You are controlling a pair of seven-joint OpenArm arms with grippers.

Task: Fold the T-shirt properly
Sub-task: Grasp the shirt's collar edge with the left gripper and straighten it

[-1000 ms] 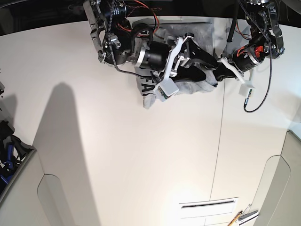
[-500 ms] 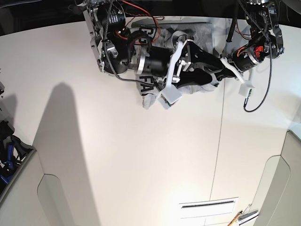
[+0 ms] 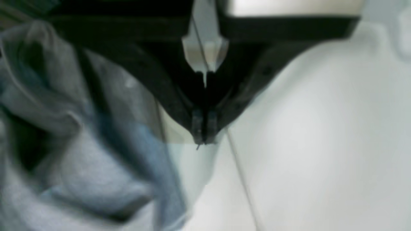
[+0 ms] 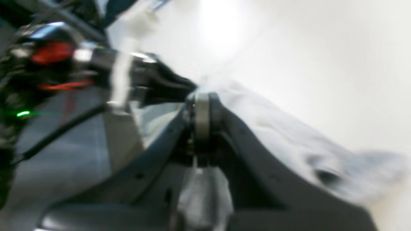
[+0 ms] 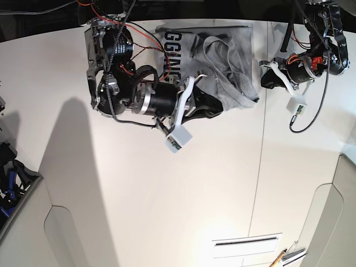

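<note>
My left gripper's shut, empty fingers are just past the T-shirt's side edge. Next, my left gripper opens and takes the T-shirt's corner [image 5: 246, 30] nearest my base.
The heather-grey T-shirt [image 5: 231, 67] lies crumpled at the table's far edge, with black lettering [image 5: 171, 53] showing on its left part. My right gripper [image 5: 214, 108] is shut at the shirt's near edge. In the right wrist view the cloth [image 4: 282, 134] lies beneath the closed fingertips [image 4: 199, 106], not pinched. My left gripper [image 5: 266, 78] is shut and empty, just right of the shirt's right corner. In the left wrist view its closed tips [image 3: 202, 134] hover over bare table, with the shirt [image 3: 80, 154] to the left.
The white table [image 5: 167, 194] has a seam line [image 5: 257, 183] running toward the front. A slotted panel [image 5: 245, 242] and a pencil-like tool [image 5: 278, 257] sit at the front right. Dark gear [image 5: 11, 178] stands off the left edge.
My right arm has drawn back to the left and toward the front. The shirt's lettered lower-left flap is now hidden behind it. My left gripper has moved right, off the shirt's corner.
</note>
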